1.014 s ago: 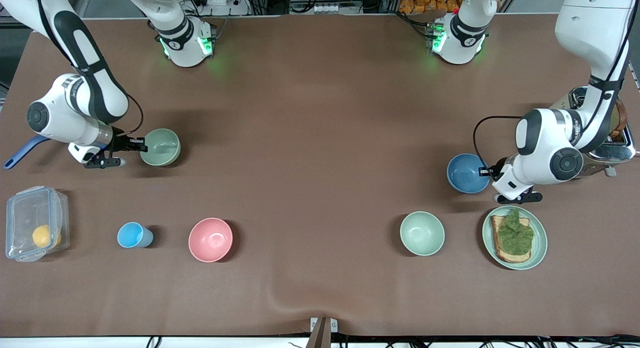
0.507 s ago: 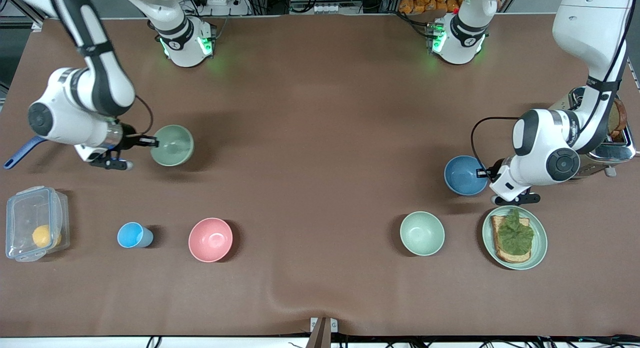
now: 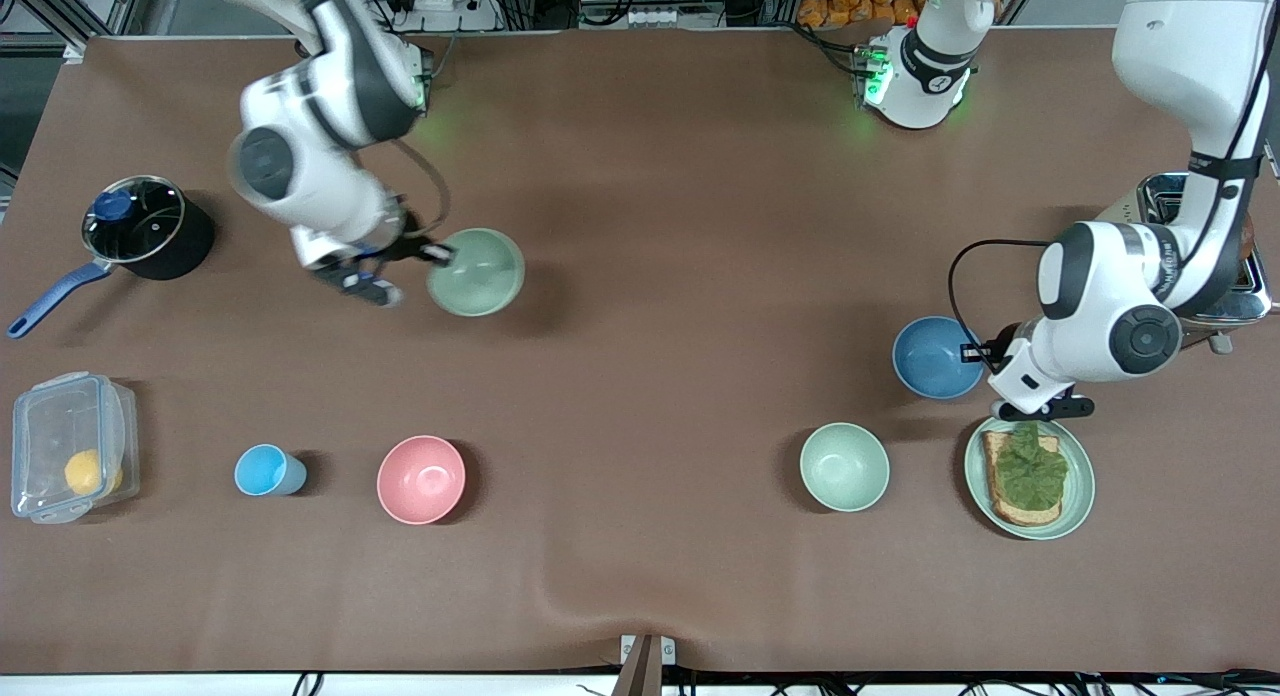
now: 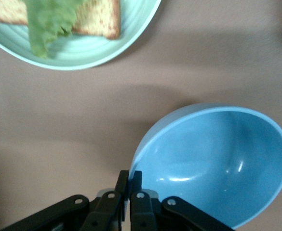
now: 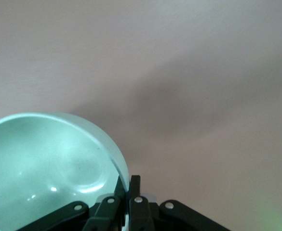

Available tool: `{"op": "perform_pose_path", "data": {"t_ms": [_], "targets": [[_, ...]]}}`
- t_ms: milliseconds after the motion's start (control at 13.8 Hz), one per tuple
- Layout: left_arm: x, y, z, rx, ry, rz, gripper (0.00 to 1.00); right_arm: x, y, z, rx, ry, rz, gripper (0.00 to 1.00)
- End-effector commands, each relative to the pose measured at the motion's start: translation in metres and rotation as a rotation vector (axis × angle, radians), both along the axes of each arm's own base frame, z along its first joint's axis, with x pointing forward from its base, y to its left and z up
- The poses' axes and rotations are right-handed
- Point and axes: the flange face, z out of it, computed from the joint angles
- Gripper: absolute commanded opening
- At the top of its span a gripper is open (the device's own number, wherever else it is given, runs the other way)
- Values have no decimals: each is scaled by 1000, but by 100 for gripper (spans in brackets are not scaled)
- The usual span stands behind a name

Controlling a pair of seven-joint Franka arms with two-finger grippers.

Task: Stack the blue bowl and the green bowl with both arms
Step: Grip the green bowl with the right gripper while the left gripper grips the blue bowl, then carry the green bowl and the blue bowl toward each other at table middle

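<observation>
My right gripper has the green bowl to place. It will set the bowl down on the bare table midway (image 3: 669,301) between the black pot and the toaster.
My right gripper (image 3: 437,256) is shut on the rim of the green bowl (image 3: 478,272) and holds it up over the table, between the right arm's base and the table's middle. In the right wrist view the fingers (image 5: 136,185) pinch the green bowl's (image 5: 44,163) rim. My left gripper (image 3: 975,353) is shut on the rim of the blue bowl (image 3: 935,356) at the left arm's end of the table. The left wrist view shows the blue bowl (image 4: 218,163) tilted in the gripper (image 4: 129,174). I cannot tell whether it touches the table.
A second, mintier green bowl (image 3: 844,466) and a green plate with toast (image 3: 1080,481) lie nearer the front camera than the blue bowl. A toaster (image 3: 1215,286) stands by the left arm. A black pot (image 3: 150,238), a clear box (image 3: 70,446), a light-blue cup (image 3: 265,470) and a pink bowl (image 3: 421,479) are toward the right arm's end.
My right gripper has carried the green bowl up and toward the table's middle, uncovering the black pot. My left gripper with the blue bowl has barely shifted.
</observation>
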Motion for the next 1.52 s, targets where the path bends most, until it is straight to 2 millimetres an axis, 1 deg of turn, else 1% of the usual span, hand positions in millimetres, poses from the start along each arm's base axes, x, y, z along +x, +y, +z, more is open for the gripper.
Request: {"op": "perform_pose_path", "data": {"t_ms": [0,72,145,217,290,362,434,507,579,724,796,869,941,1014,1158,1231,1303,1376,1448], "targets": [[19,-36,29,29,2,-50,0,-1,68,-19,1,-6,-126,0],[20,-61,32,29,21,-79,0,-5,99,-30,3,-11,-188,0],[22,-74,40,37,26,-84,0,-7,128,-38,6,-13,-233,0],[25,-79,46,32,14,-59,0,-6,147,-45,9,-11,-277,0],[29,-84,48,29,6,-42,0,-8,162,-54,16,-16,-311,0],[28,-105,50,18,1,-46,0,-15,177,-64,24,-27,-330,0],[25,-125,50,10,0,-38,0,-20,186,-75,32,-37,-349,0],[22,-141,52,15,0,-12,0,-24,194,-86,36,-46,-366,0],[19,-153,57,24,0,13,0,-32,206,-95,44,-55,-377,0],[13,-175,70,14,11,11,0,-37,227,-113,51,-59,-402,0],[12,-179,77,-5,15,20,0,-41,236,-119,47,-54,-404,0],[10,-181,83,-28,28,39,0,-42,240,-126,40,-55,-406,0],[9,-184,85,-45,38,56,0,-43,243,-131,36,-64,-409,0],[5,-192,89,-55,38,52,0,-43,244,-132,35,-77,-408,0],[-5,-211,104,-66,36,27,0,-47,248,-143,35,-88,-402,0],[-10,-220,112,-76,33,27,0,-47,249,-143,44,-95,-405,0],[-14,-230,115,-84,35,32,0,-46,248,-145,42,-93,-406,15],[-18,-238,118,-99,41,48,0,-43,245,-145,42,-89,-425,60],[-22,-246,118,-109,54,72,0,-39,242,-145,40,-80,-463,76]]}}
